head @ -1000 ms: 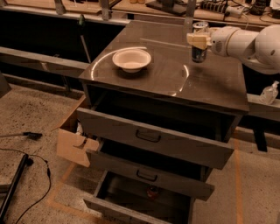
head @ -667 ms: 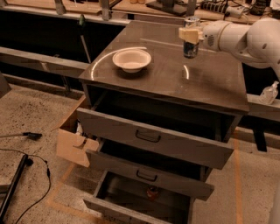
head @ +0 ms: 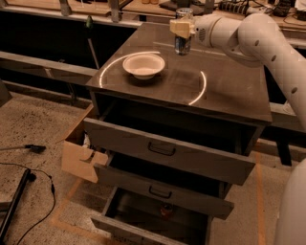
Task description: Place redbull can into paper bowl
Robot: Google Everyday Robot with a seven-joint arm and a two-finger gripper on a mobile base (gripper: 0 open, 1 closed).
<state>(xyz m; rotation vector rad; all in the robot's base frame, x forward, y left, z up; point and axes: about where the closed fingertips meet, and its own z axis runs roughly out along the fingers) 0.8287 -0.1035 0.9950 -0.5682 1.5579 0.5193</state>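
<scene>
Next, my gripper sets the redbull can free upright, close to the middle of the off-white paper bowl [head: 140, 64] that is on the cabinet top.
The redbull can [head: 182, 44] is a slim silver and blue can held upright above the dark cabinet top [head: 224, 95]. My gripper [head: 181, 27] comes in from the right on a white arm and is shut on the can's upper part. The paper bowl [head: 144, 65] is off-white and round and sits on the cabinet top, left of the can and nearer to me. The can hangs a little to the right of and beyond the bowl's rim.
The cabinet's three drawers stand open, the bottom one [head: 167, 149] reaching furthest forward. A cardboard box [head: 81, 158] sits on the floor at the left. Cables [head: 28, 182] lie on the floor. A cluttered workbench [head: 143, 7] runs behind.
My gripper has carried the can to the left, from near the cabinet's right side towards the bowl. The bowl has not moved.
</scene>
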